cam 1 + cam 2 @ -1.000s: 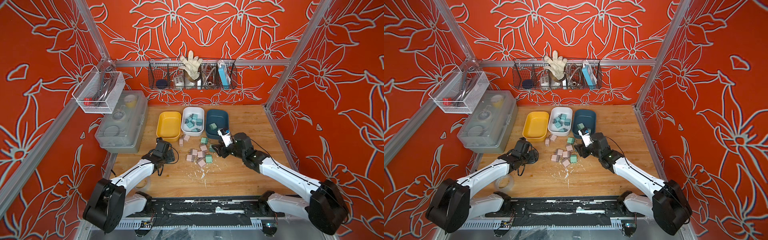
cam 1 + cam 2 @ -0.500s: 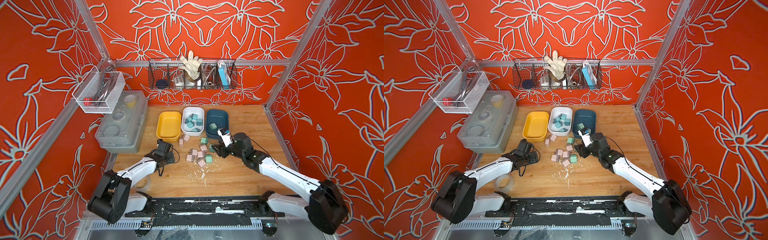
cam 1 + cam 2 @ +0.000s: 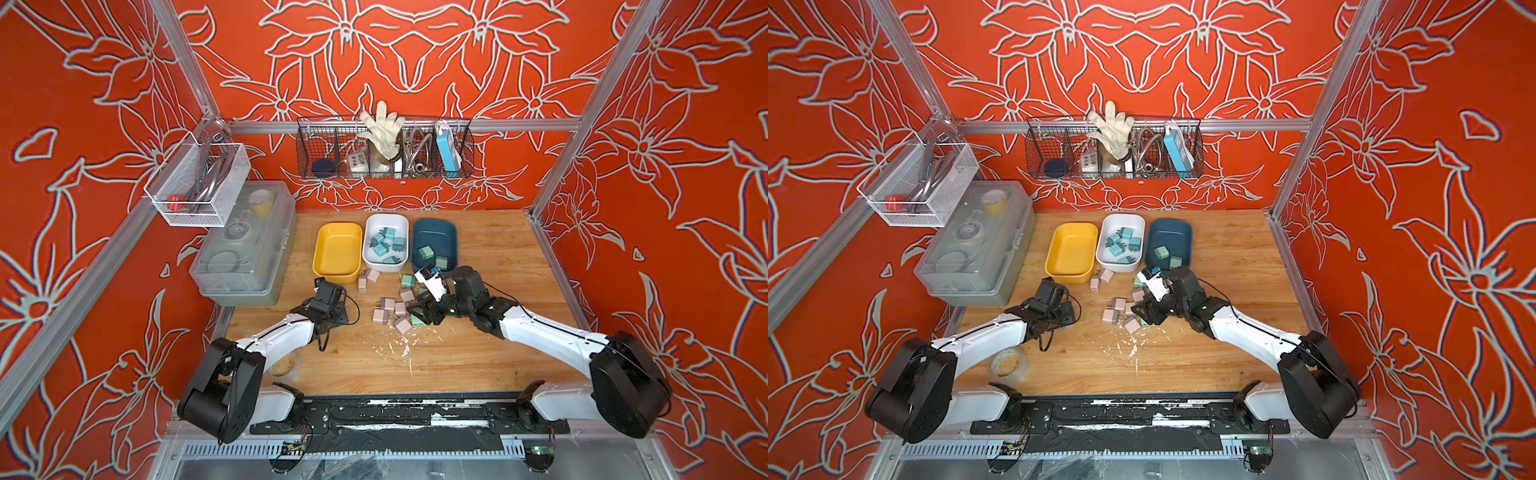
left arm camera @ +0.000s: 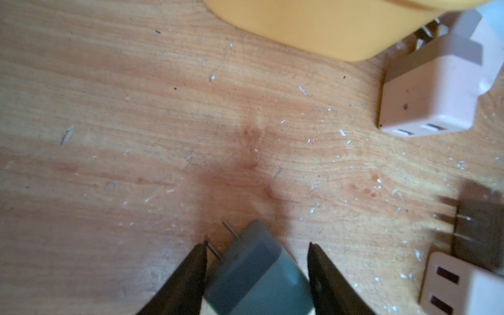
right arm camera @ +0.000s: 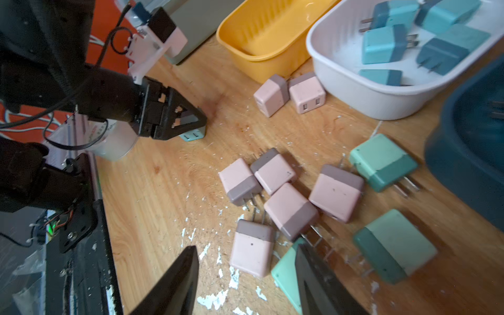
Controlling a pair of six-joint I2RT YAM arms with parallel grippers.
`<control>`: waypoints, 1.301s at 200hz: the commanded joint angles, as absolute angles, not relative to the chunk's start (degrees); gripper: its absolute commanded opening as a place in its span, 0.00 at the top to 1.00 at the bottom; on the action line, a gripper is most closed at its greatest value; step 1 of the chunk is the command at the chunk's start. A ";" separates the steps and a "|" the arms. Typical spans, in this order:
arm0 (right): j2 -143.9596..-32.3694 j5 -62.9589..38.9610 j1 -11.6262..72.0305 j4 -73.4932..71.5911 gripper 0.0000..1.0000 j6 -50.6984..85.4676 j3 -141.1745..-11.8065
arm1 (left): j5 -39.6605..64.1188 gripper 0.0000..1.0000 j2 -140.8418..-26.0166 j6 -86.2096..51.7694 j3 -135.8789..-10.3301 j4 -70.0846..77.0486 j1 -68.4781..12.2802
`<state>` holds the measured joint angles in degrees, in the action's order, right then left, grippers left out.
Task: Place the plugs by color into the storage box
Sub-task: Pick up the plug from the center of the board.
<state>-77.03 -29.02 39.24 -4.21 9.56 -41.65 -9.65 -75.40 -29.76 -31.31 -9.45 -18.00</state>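
I see the light blue plug sitting slanted between my left gripper's fingers, so I need to open them and take the plug squarely by its sides (image 4: 287, 264) before I carry it to the white bin.
Three open storage bins stand side by side at the back. The yellow bin (image 3: 337, 253) is empty, the white bin (image 3: 385, 220) holds several light blue plugs (image 5: 381, 46), and the dark blue bin (image 3: 434, 228) holds mint green ones. Loose pale pink plugs (image 5: 289, 210) and mint green plugs (image 5: 381, 163) lie in a pile mid-table. My left gripper (image 4: 257, 244) is low on the table left of the pile, its fingers on either side of a light blue plug (image 4: 256, 272) that rests on the wood. My right gripper (image 5: 245, 246) hovers open over the pile's near edge, one finger above a green plug.
A grey lidded box (image 3: 245, 245) sits against the left wall, with a white mesh basket (image 3: 199, 183) hung above it. A wire basket (image 3: 384, 149) hangs on the back wall. A tape roll (image 3: 286, 368) lies near the left arm's base. White flecks dot the wood.
My left gripper's jaws have narrowed onto the light blue plug, and the left arm has shifted slightly. The right arm has moved left and down.
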 commanded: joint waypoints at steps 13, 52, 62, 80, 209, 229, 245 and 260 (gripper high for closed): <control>-78.13 -31.07 42.10 -3.12 0.38 6.82 -44.73 | -7.88 0.48 -75.50 -28.98 -30.41 -8.83 -17.75; -80.94 -29.93 44.80 -2.11 0.38 5.84 -46.67 | -7.13 0.53 -75.60 -27.95 -30.84 -8.36 -17.71; -81.91 -30.15 45.58 -1.23 0.38 5.15 -47.54 | -6.76 0.53 -75.52 -27.88 -30.93 -8.28 -17.75; -82.86 -29.61 46.97 0.10 0.38 4.35 -48.79 | -5.69 0.53 -75.42 -28.25 -31.07 -8.13 -17.75; -78.48 -24.73 48.08 1.99 0.38 1.07 -47.41 | -1.73 0.46 -77.55 -33.92 -28.84 -7.76 -17.82; -77.70 -24.03 48.17 1.51 0.38 0.94 -46.81 | -1.12 0.55 -76.87 -33.60 -28.64 -7.47 -17.79; -77.57 -23.50 48.17 1.60 0.38 0.77 -46.76 | -1.05 0.61 -76.31 -33.25 -28.74 -7.70 -17.77; -77.52 -23.13 48.30 1.84 0.38 0.66 -46.88 | -1.05 0.67 -75.71 -33.03 -28.55 -7.39 -17.82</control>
